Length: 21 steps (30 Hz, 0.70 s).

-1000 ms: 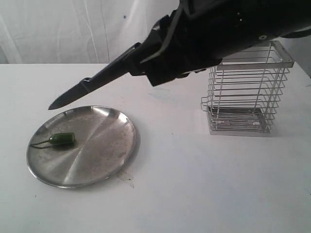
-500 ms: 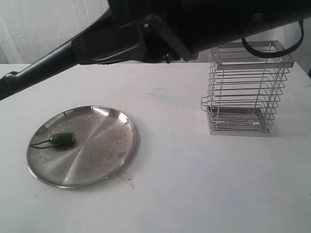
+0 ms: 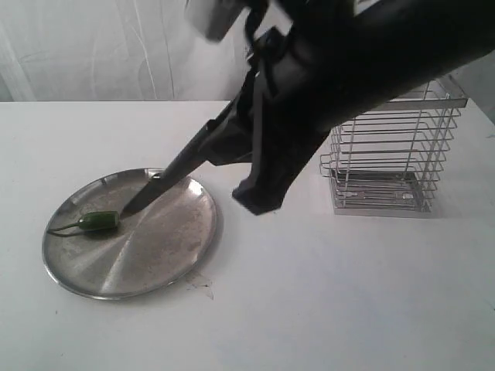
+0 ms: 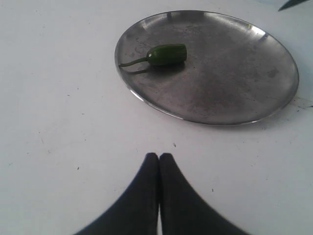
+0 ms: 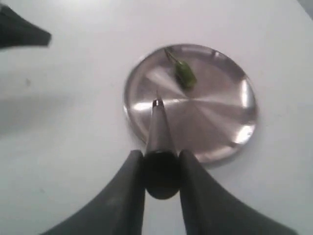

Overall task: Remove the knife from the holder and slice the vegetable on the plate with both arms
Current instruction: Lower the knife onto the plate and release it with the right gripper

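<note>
My right gripper needs to put the black knife down across the steel plate's near rim [image 3: 172,261] [image 5: 169,143], opposite the green pepper. The knife now slants over the steel plate.
My right gripper [image 5: 161,156] is shut on the rounded handle of the black knife [image 5: 159,128]. The blade [image 3: 166,179] slants down over the steel plate [image 3: 155,259], and its tip hangs just right of the green pepper [image 3: 99,222]. The pepper [image 5: 185,74] lies cut flat at one end, with its curved stem at the other, near the plate's [image 5: 230,122] left rim. My left gripper [image 4: 159,156] is shut with nothing in it, over bare table short of the plate [image 4: 230,83] and pepper [image 4: 166,53]. The wire holder [image 3: 394,147] stands at the right, with nothing showing between its bars.
The right arm's dark bulk [image 3: 340,85] fills the upper middle of the exterior view and covers part of the holder. White table [image 3: 309,309] surrounds the plate. A dark shape [image 5: 19,32] sits at one corner of the right wrist view.
The right arm has swung the knife: it pointed above the plate's far edge, then high and far left, and now tilts down with its tip over the plate by the pepper.
</note>
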Tool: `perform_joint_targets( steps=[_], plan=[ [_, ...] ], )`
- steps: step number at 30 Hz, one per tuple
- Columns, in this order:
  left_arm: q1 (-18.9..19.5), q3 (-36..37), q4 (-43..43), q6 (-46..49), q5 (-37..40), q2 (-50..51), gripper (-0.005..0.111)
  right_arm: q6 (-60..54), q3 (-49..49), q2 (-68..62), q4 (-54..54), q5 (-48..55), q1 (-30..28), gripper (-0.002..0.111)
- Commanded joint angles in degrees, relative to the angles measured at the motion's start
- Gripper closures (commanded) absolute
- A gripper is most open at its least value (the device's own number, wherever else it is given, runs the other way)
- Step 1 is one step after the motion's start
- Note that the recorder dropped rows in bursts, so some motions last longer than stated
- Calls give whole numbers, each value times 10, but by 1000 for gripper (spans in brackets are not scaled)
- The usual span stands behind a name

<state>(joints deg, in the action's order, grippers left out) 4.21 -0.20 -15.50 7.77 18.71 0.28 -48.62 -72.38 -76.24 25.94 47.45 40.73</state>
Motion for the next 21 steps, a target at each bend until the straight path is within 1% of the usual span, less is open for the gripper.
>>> perform_joint_targets(
  steps=[1, 4, 7, 9, 10, 11, 13, 14, 15, 17, 19, 21],
  plan=[
    [-3, 2, -4, -1, 2, -3, 107, 33, 27, -21, -202, -124, 82, 108],
    [-3, 2, -4, -1, 2, -3, 107, 123, 63, -41, -360, -148, 136, 108],
    [-3, 2, -4, -1, 2, -3, 107, 258, 109, -61, -555, -174, 185, 108],
    [-3, 2, -4, -1, 2, -3, 107, 406, 140, -76, -723, -197, 212, 108],
    [-3, 2, -4, -1, 2, -3, 107, 475, 153, -83, -812, -197, 223, 108],
    [-3, 2, -4, -1, 2, -3, 107, 567, 163, -92, -898, -192, 236, 108],
    [-3, 2, -4, -1, 2, -3, 107, 752, 184, -110, -1057, -162, 259, 108],
    [-3, 2, -4, -1, 2, -3, 107, 822, 190, -118, -1100, -148, 268, 108],
    [-3, 2, -4, -1, 2, -3, 107, 917, 201, -130, -1172, -110, 278, 108],
    [-3, 2, -4, -1, 2, -3, 107, 1021, 217, -149, -1250, -65, 295, 108],
    [-3, 2, -4, -1, 2, -3, 107, 1095, 231, -166, -1259, -54, 309, 108],
    [-3, 2, -4, -1, 2, -3, 107, 1122, 239, -182, -1259, -60, 325, 108]
  ],
)
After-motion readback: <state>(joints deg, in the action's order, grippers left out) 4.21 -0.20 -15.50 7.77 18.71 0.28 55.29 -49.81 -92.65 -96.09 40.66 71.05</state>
